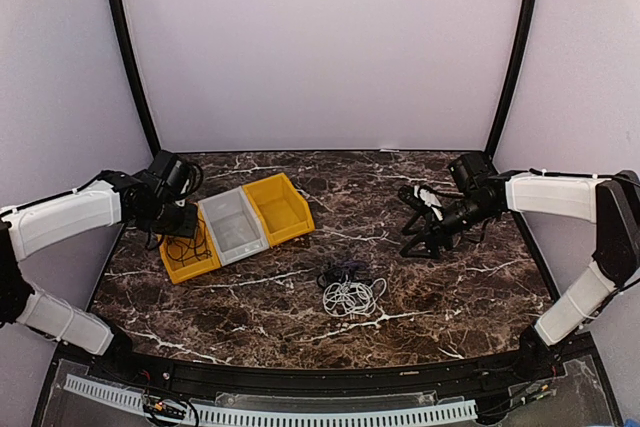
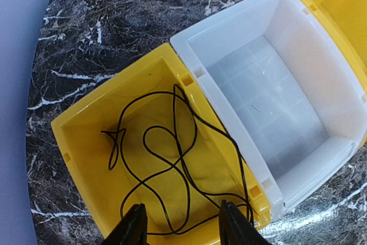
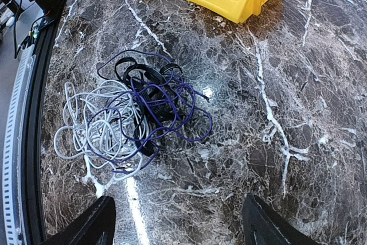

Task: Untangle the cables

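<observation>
My left gripper should grab the black cable's loop, which rises to the yellow bin's rim, and tuck it down inside (image 2: 198, 213) before it goes to the tangle.
One thin black cable (image 2: 172, 159) lies in loose loops inside the left yellow bin (image 2: 74, 142). My left gripper (image 2: 183, 228) hovers over that bin's near end, jaws apart, nothing between them. In the top view the left gripper (image 1: 185, 222) sits above the same bin (image 1: 190, 257). A tangle of cables (image 1: 350, 289) rests mid-table: white (image 3: 97, 124), purple (image 3: 178, 104) and black (image 3: 143, 73) cords wound together. My right gripper (image 3: 180, 228) hangs open above bare marble to the right of the tangle, apart from it; in the top view it (image 1: 418, 245) is up and right of the tangle.
A white bin (image 1: 235, 227) and a second yellow bin (image 1: 280, 209) stand in a row with the first, both without cables. In the left wrist view the white bin (image 2: 275, 101) borders the first yellow one. The table's black front rail (image 3: 31, 113) runs close to the tangle.
</observation>
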`<state>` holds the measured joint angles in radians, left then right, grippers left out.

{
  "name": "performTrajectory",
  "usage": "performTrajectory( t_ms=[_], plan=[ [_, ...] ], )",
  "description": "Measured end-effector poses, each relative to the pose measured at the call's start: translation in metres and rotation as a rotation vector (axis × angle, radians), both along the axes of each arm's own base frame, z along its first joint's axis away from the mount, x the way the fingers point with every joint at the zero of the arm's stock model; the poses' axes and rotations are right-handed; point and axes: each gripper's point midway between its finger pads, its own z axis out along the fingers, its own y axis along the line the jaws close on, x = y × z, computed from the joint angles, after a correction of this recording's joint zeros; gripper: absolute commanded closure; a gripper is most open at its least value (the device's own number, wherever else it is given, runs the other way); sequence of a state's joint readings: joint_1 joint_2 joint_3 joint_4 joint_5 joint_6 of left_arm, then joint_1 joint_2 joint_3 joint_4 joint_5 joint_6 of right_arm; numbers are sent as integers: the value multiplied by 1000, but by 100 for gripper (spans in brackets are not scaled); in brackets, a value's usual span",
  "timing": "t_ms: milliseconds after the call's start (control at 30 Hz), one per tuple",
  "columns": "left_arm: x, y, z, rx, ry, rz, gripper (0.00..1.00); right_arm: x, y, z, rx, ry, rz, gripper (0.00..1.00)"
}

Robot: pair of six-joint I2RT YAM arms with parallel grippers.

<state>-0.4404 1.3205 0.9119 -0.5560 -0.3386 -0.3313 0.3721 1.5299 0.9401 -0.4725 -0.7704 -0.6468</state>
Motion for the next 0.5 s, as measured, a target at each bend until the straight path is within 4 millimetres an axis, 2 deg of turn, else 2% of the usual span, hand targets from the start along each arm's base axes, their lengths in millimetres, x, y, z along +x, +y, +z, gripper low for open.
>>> performTrajectory(
  t_ms=[133, 300, 400, 500],
  plan=[
    [-2, -7, 24, -65, -48, -20, 48, 0, 0, 0, 0, 0, 0, 22],
    [-14, -34, 46, -251, -88, -109, 48, 0, 0, 0, 0, -2, 2, 22],
    [-25, -49, 47, -349, -73, -161, 48, 0, 0, 0, 0, -2, 2, 22],
    [-31, -59, 34, -392, -14, -183, 53, 0, 0, 0, 0, 0, 3, 22]
  ],
)
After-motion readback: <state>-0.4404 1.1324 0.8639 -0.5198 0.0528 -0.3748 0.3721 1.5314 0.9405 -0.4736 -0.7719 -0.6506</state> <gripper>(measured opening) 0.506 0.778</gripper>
